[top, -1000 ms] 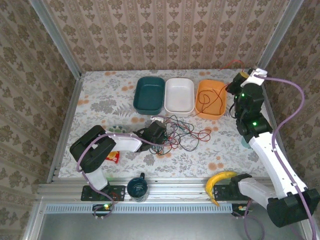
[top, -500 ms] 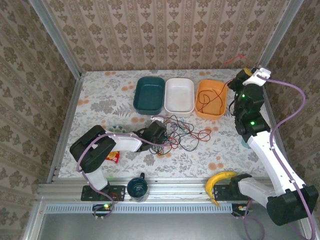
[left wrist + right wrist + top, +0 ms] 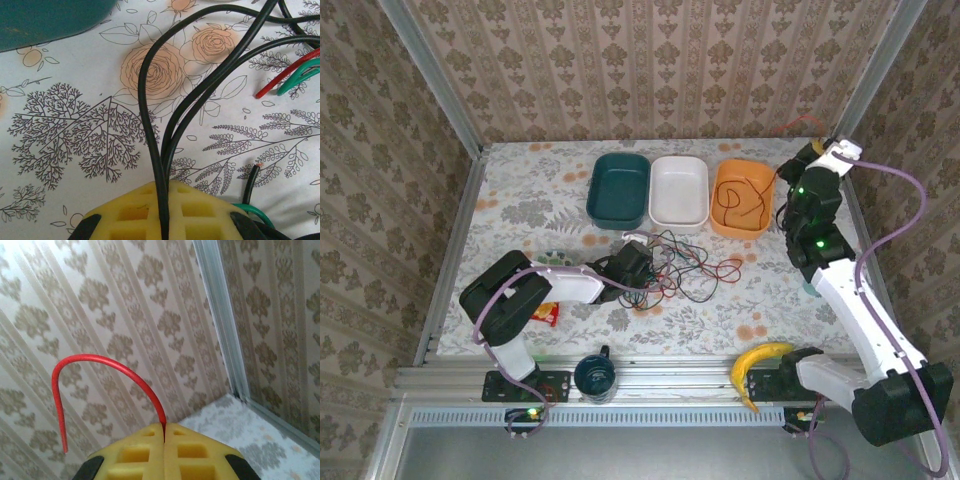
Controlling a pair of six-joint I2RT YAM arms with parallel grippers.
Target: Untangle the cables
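Next, my right gripper releases the red cable inside the orange bin (image 3: 740,203), next to the white bin.
The cables (image 3: 682,264) lie as a loose tangle of black, red and green wires at the table's centre. My left gripper (image 3: 638,263) rests low at the tangle's left edge. In the left wrist view its yellow pads (image 3: 130,212) are shut on a black cable (image 3: 149,125), and a red end (image 3: 285,79) and a green loop (image 3: 300,75) lie to the right. My right gripper (image 3: 817,148) is raised near the back right corner. Its pads (image 3: 135,450) are shut on a red cable (image 3: 100,362) that arcs up and left against the wallpaper; the rest trails into the orange bin (image 3: 742,234).
A teal bin (image 3: 592,200) and a white bin (image 3: 679,226) stand left of the orange bin at the back. A dark mug (image 3: 594,376) and a banana (image 3: 760,362) sit at the near edge. A small snack packet (image 3: 546,314) lies by the left arm.
The right gripper has shifted a little right and toward the back corner, carrying the red cable. The left arm and the tangle have stayed put.
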